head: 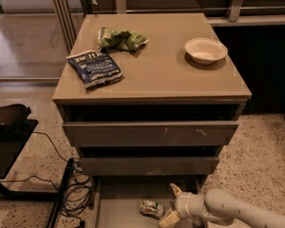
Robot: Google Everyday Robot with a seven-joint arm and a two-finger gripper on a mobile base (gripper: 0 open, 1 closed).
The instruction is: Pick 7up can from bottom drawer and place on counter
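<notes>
Next, the gripper closes on the 7up can's end (161,211) nearest its open fingers, inside the bottom drawer.
The 7up can (151,209), a small dented silver-green can, lies on its side on the grey floor of the open bottom drawer (118,213) at the bottom of the view. My gripper (171,204) is inside the drawer just to the right of the can, with its pale fingers spread open, one above (174,190) and one below. The fingers are beside the can and hold nothing. The tan counter (156,70) is the cabinet's top, well above the gripper.
On the counter lie a dark blue chip bag (94,67), a wrinkly green chip bag (121,38) and a white bowl (205,49). The two upper drawers (149,132) stand slightly open above the bottom drawer. Black cables (73,189) and a dark stand (9,137) are on the left.
</notes>
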